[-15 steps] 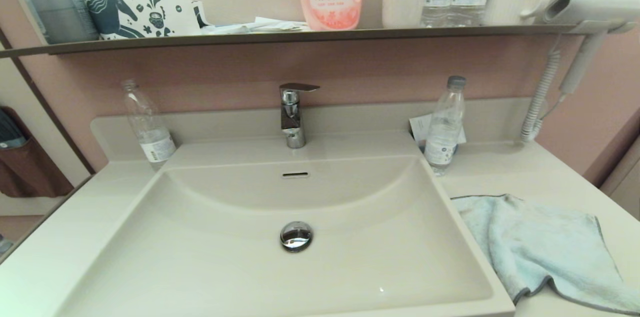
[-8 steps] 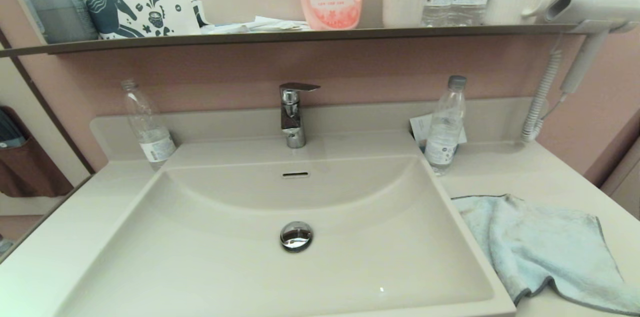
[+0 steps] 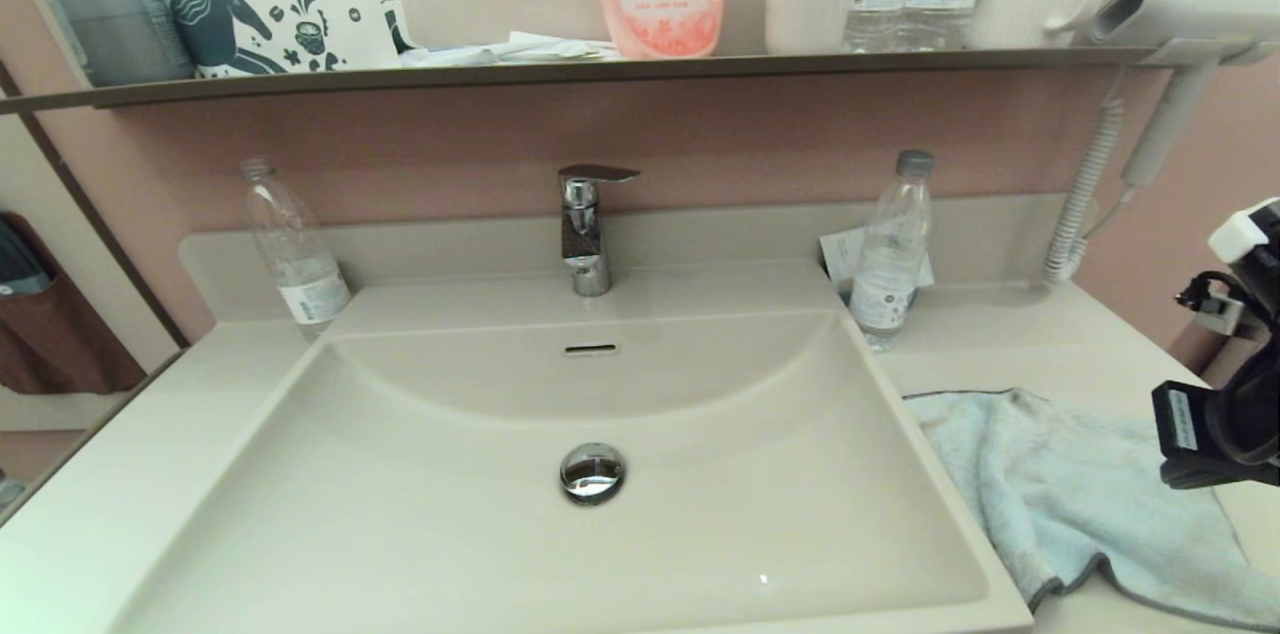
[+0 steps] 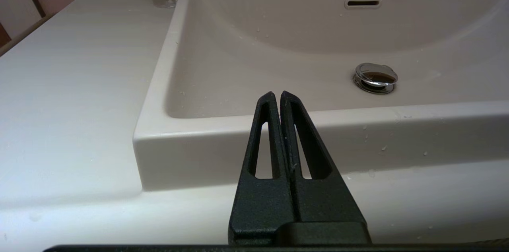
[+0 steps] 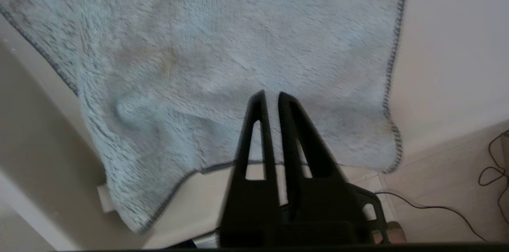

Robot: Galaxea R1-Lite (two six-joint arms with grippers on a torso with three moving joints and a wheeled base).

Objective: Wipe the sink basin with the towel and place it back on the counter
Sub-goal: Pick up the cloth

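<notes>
The robot's right gripper needs to next move to the middle of the pale-blue towel (image 3: 1077,476) (image 5: 191,49) and close there, letting the towel's corners hang free.
The cream-white sink basin (image 3: 500,534) fills the middle, with its chrome drain plug (image 3: 592,471) and overflow slot (image 3: 591,349). The pale-blue towel (image 3: 1080,494) lies spread on the counter (image 3: 1050,344) to the basin's right, one corner over the front edge. My right arm (image 3: 1220,414) reaches in from the right edge above the towel's right side. In the right wrist view my right gripper (image 5: 270,95) hovers over the towel (image 5: 238,37), jaws a narrow gap apart, holding nothing. My left gripper (image 4: 277,94) is shut and empty, parked before the basin's front rim (image 4: 258,119).
A chrome faucet (image 3: 585,229) stands behind the basin. Plastic bottles stand at the back left (image 3: 295,249) and back right (image 3: 887,254). A hair dryer (image 3: 1180,14) with a coiled cord (image 3: 1080,204) hangs at the right. The dark shelf (image 3: 600,69) above carries bottles and mugs.
My right arm has come into the head view at the right edge, above the towel. The towel and everything else have stayed put.
</notes>
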